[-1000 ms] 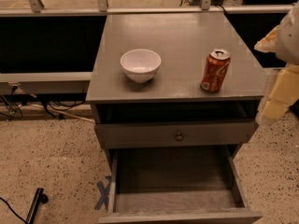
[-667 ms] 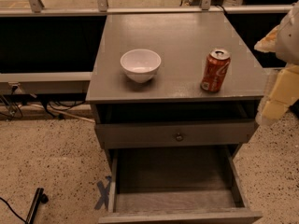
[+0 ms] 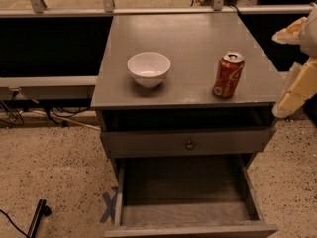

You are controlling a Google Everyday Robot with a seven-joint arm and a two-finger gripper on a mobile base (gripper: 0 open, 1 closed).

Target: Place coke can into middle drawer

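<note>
The robot's gripper will close around the middle of the coke can (image 3: 228, 76), below its silver top, on the cabinet top near the white bowl.
The coke can (image 3: 228, 75) stands upright on the right side of the grey cabinet top (image 3: 188, 33), red with a silver top. The middle drawer (image 3: 184, 213) is pulled out below, showing its bare plank bottom with nothing in it. Above it is a shut drawer front with a small round knob (image 3: 189, 145). My gripper (image 3: 285, 71) hangs at the right edge of the view, just right of the cabinet and level with the can. Its two cream fingers (image 3: 298, 89) stand apart with nothing between them. It is apart from the can.
A white bowl (image 3: 148, 68) sits on the left part of the cabinet top. A metal rail (image 3: 148, 10) and dark panels run behind the cabinet. Speckled floor lies around it, with blue tape (image 3: 109, 207) and a black cable end (image 3: 37, 217) at the lower left.
</note>
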